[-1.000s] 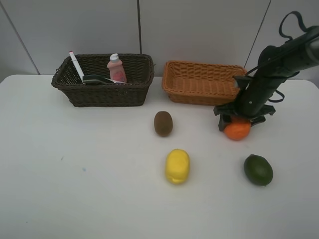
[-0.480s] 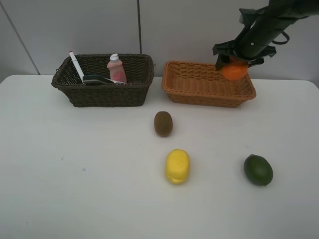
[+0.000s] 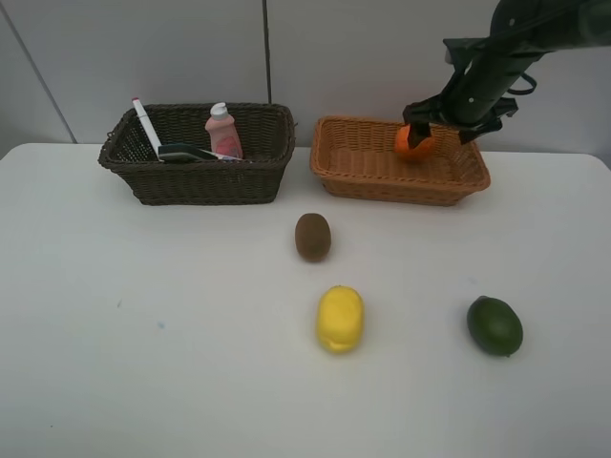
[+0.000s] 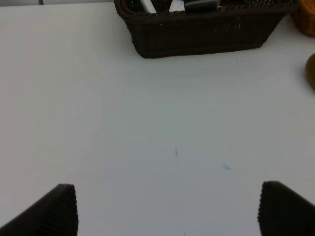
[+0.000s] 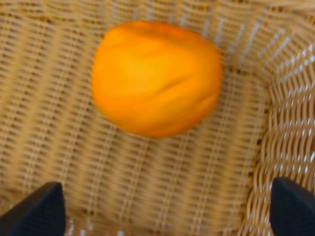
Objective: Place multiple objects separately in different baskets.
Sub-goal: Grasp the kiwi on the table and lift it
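Observation:
I need to next grip the kiwi's middle (image 3: pixel 312 239), between lemon and baskets on the table, with my right gripper.
The orange (image 3: pixel 413 141) lies free inside the light tan basket (image 3: pixel 401 191), near its back right; in the right wrist view the orange (image 5: pixel 156 76) rests on the weave (image 5: pixel 147 182). My right gripper (image 3: pixel 447 116) hovers just above it, open and empty (image 5: pixel 167 211). The dark brown basket (image 3: pixel 196 181) holds the white marker (image 3: pixel 145 124), the small pink bottle (image 3: pixel 222 132) and a dark flat item (image 3: pixel 186 151). The kiwi (image 3: pixel 312 236), lemon (image 3: pixel 340 318) and lime (image 3: pixel 495 325) lie on the table. My left gripper (image 4: pixel 167 209) is open over bare table, outside the high view.
The white table (image 3: pixel 143 315) meets a grey wall behind the baskets. The left wrist view shows the dark basket (image 4: pixel 206 34) ahead and the kiwi's edge (image 4: pixel 311 71) to one side.
My right gripper lifted the orange from the table, carried it over the tan basket and let it go; the orange now lies in the basket. The left arm has not moved.

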You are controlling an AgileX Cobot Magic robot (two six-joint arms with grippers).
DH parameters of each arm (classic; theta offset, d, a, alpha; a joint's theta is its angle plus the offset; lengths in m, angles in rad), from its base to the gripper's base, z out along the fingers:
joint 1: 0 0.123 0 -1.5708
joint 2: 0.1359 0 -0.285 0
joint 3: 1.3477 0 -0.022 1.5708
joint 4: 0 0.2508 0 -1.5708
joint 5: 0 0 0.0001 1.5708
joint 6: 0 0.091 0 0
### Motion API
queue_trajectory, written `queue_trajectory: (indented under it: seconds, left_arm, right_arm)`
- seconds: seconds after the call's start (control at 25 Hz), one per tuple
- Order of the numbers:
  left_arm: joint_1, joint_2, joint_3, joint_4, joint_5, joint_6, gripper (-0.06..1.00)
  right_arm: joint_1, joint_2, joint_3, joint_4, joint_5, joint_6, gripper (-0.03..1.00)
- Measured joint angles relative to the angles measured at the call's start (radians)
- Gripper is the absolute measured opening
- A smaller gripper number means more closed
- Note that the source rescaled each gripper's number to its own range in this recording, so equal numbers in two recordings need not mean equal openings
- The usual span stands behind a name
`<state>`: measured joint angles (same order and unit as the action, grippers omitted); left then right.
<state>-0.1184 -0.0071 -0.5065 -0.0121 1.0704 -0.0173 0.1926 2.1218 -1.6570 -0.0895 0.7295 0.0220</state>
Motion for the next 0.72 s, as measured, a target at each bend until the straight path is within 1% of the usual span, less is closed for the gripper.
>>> queue_trajectory:
  seconds: [0.08, 0.2, 0.36, 0.56, 0.72]
  left_arm:
    - [0.000, 0.000, 0.000, 0.000, 0.000, 0.000, 0.96]
    - [0.000, 0.000, 0.000, 0.000, 0.000, 0.000, 0.96]
    - [0.000, 0.000, 0.000, 0.000, 0.000, 0.000, 0.96]
    - [0.000, 0.000, 0.000, 0.000, 0.000, 0.000, 0.96]
    - [0.000, 0.000, 0.000, 0.000, 0.000, 0.000, 0.96]
  right_arm:
    - [0.000, -0.012, 0.000, 0.028, 0.053, 0.000, 0.96]
    - [0.005, -0.043, -0.001, 0.089, 0.181, 0.000, 0.96]
    - [0.047, -0.083, -0.001, 0.146, 0.327, 0.015, 0.96]
    - [0.147, -0.093, -0.001, 0.156, 0.437, 0.063, 0.96]
    - [0.251, -0.093, -0.001, 0.157, 0.447, 0.103, 0.96]
